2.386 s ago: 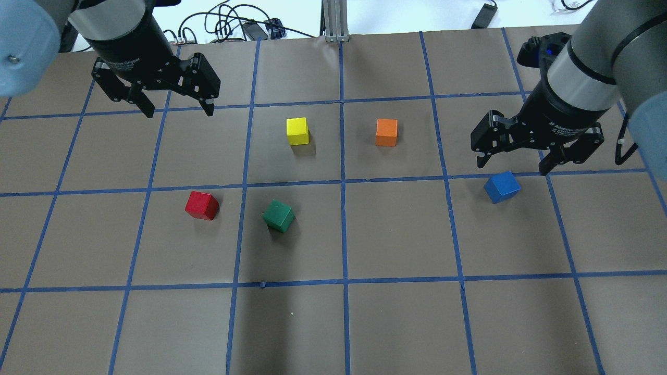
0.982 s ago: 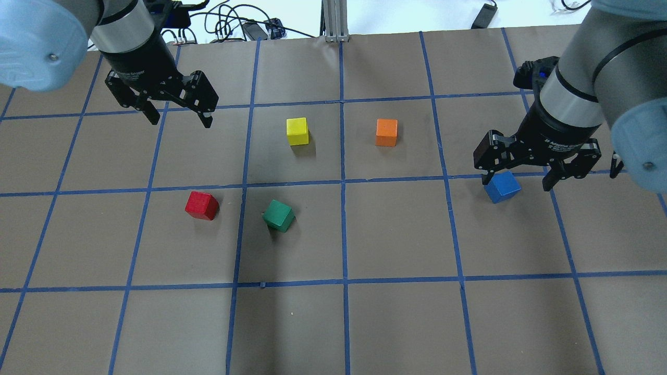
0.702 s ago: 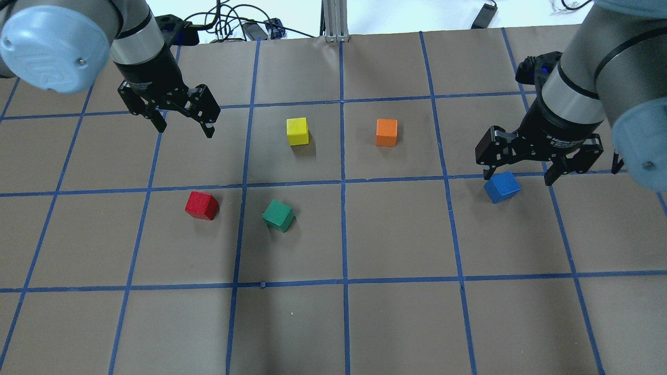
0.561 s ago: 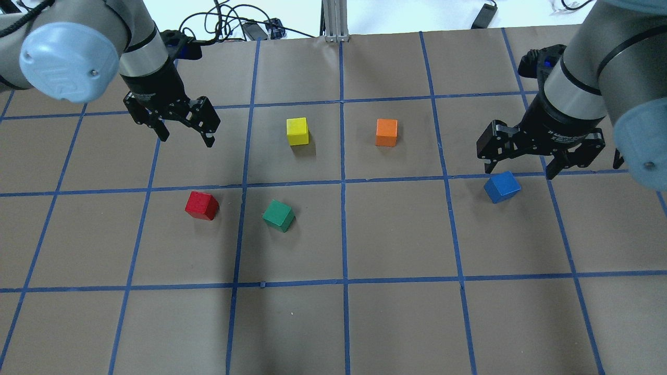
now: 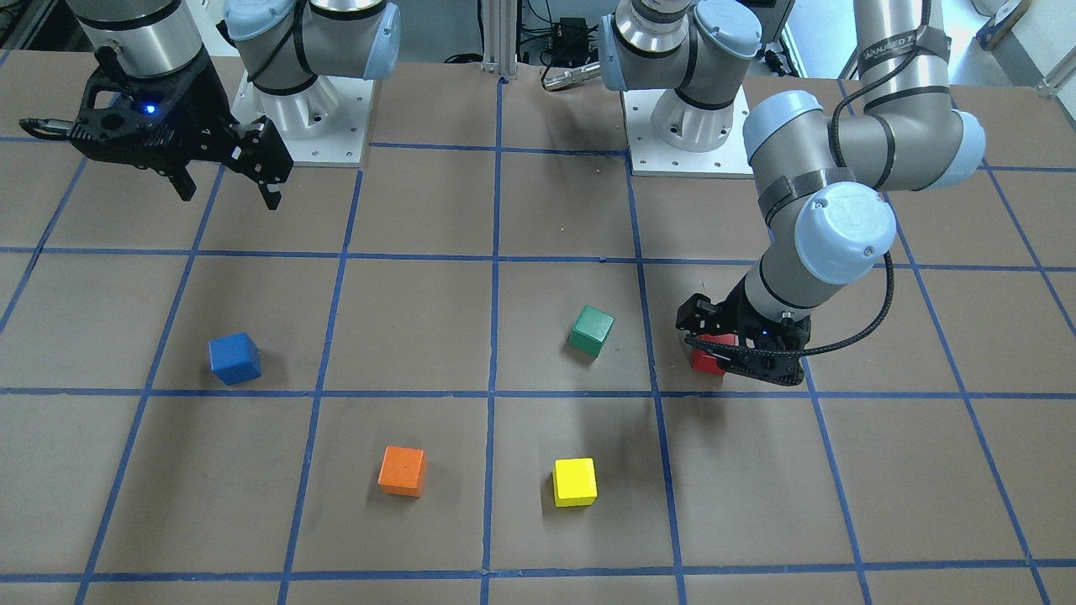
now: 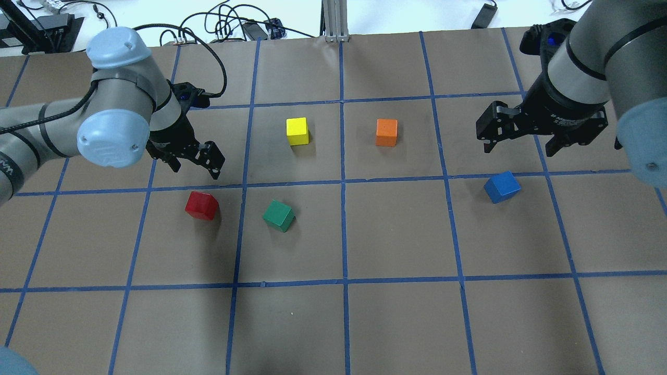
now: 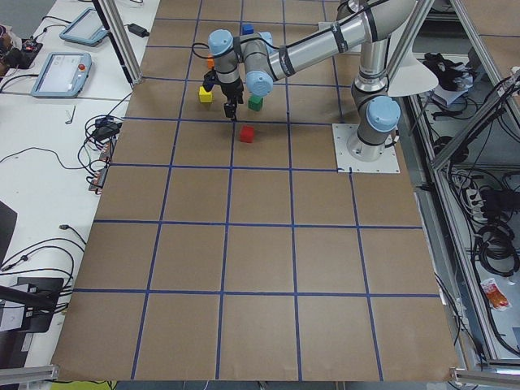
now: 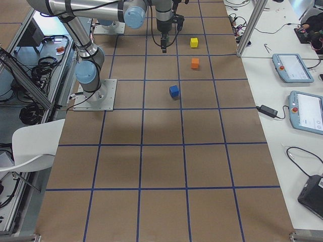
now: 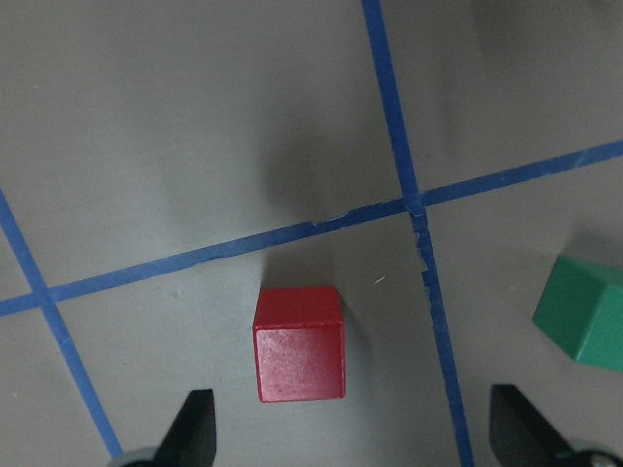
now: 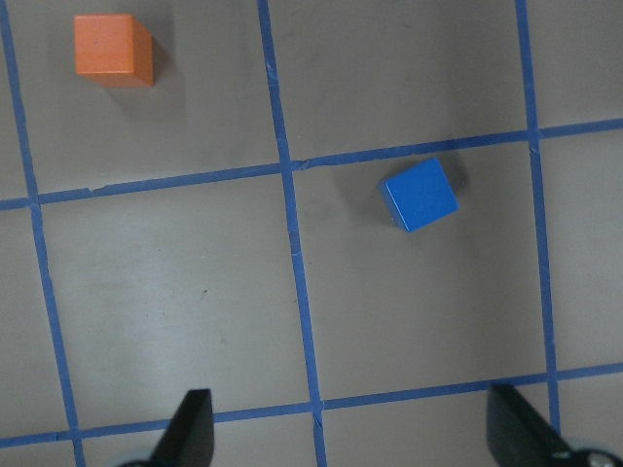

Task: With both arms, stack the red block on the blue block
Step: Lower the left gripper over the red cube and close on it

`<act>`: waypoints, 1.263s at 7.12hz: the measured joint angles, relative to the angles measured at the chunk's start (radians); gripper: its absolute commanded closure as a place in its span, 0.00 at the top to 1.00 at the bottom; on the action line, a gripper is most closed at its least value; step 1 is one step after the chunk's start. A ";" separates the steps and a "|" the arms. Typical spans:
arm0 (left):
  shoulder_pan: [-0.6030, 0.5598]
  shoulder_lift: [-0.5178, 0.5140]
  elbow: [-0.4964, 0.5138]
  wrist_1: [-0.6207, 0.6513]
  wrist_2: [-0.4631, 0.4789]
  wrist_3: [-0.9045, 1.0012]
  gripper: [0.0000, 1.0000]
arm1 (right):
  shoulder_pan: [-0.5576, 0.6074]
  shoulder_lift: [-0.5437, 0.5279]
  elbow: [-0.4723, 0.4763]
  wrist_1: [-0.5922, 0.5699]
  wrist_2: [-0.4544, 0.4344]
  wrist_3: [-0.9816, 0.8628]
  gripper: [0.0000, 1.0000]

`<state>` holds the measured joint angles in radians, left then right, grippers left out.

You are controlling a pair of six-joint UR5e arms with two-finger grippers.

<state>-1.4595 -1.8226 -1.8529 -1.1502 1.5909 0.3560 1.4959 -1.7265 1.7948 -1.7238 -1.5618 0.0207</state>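
Note:
My left gripper is going to close on the opposite sides of the red block point(image 5: 712, 354) point(image 9: 301, 345), with one finger on the side that faces the green block.
The red block point(image 6: 201, 205) lies on the brown paper at the left and also shows in the left wrist view point(image 9: 299, 343). My left gripper point(image 6: 195, 171) is open and empty, raised well above the red block and not touching it. The blue block point(image 6: 502, 186) lies at the right and also shows in the right wrist view point(image 10: 420, 195). My right gripper point(image 6: 519, 151) is open and empty, raised above the table on the far side of the blue block. In the front-facing view the left gripper partly hides the red block point(image 5: 703, 363).
A green block point(image 6: 279, 215) lies right of the red one. A yellow block point(image 6: 297, 130) and an orange block point(image 6: 386, 132) lie farther back in the middle. Cables point(image 6: 229, 23) and a metal post point(image 6: 335, 21) stand at the far table edge.
My left gripper has come down and toward the red block, staying open. My right gripper has shifted slightly at the same height. No block has moved.

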 measured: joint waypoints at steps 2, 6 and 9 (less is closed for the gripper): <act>0.023 -0.004 -0.101 0.096 -0.001 0.010 1.00 | 0.007 0.017 -0.008 -0.009 0.045 -0.044 1.00; 0.043 -0.048 -0.178 0.216 -0.001 0.045 0.12 | 0.010 0.047 -0.072 0.090 0.050 -0.053 1.00; 0.030 -0.032 -0.161 0.214 0.001 0.038 0.00 | 0.011 0.053 -0.073 0.111 0.063 -0.054 1.00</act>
<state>-1.4298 -1.8549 -2.0139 -0.9358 1.5921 0.3936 1.5064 -1.6739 1.7216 -1.6130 -1.4987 -0.0331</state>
